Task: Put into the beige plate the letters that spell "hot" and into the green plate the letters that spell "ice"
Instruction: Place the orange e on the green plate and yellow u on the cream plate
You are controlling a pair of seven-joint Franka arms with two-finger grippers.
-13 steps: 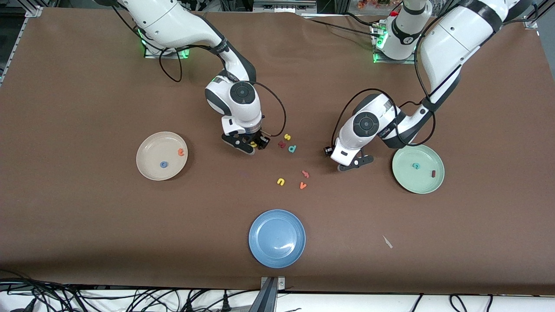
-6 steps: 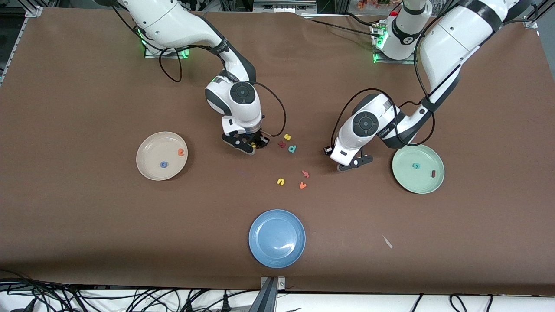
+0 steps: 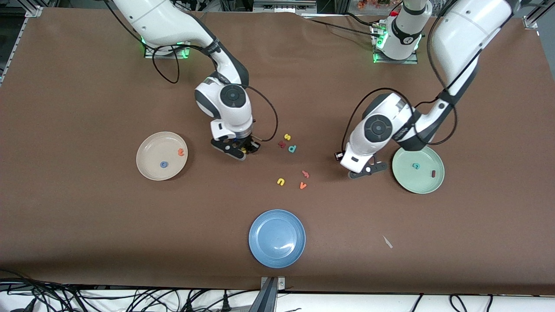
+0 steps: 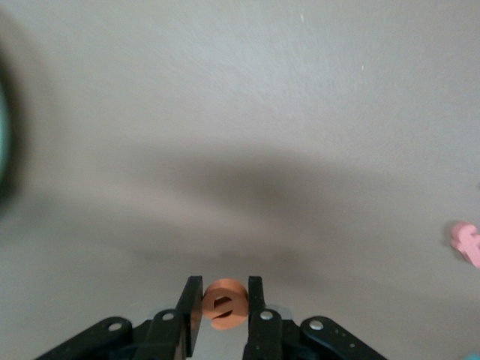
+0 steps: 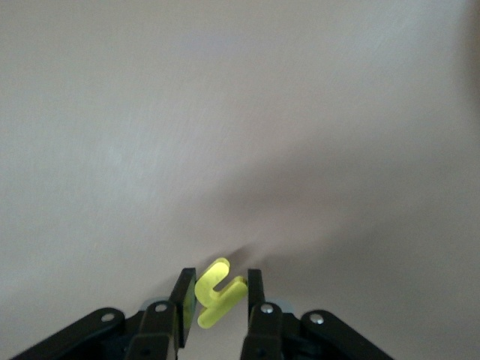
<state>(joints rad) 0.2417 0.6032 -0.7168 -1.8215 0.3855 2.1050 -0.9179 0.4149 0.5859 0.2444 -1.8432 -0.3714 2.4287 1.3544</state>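
Observation:
Next, my left gripper lets go of the orange e in the green plate (image 3: 422, 163), beside the teal c. The e is now still well above the table.
My right gripper (image 5: 217, 281) is shut on the yellow h (image 5: 217, 294), a little above the brown table between the beige plate (image 3: 149, 149) and the loose letters; the h (image 3: 245, 150) peeks out under the hand. On the beige plate lie the blue o (image 3: 164, 164) and the orange t (image 3: 181, 151). My left gripper (image 4: 223, 289) is shut on the orange e (image 4: 224, 304), held well above the table beside the green plate (image 3: 407, 182). In the green plate rest the teal c (image 3: 416, 165) and the dark red i (image 3: 433, 173).
Loose letters lie mid-table: a yellow s (image 3: 287, 137), a dark red x shape (image 3: 282, 144), a teal p (image 3: 292, 148), a salmon hooked letter (image 3: 305, 174), a yellow u (image 3: 281, 182) and an orange v (image 3: 302, 185). A blue plate (image 3: 277, 255) sits nearest the front camera.
Both grippers closed on their letters. The right hand has since shifted toward the beige plate with the h, and the left hand toward the green plate with the e.

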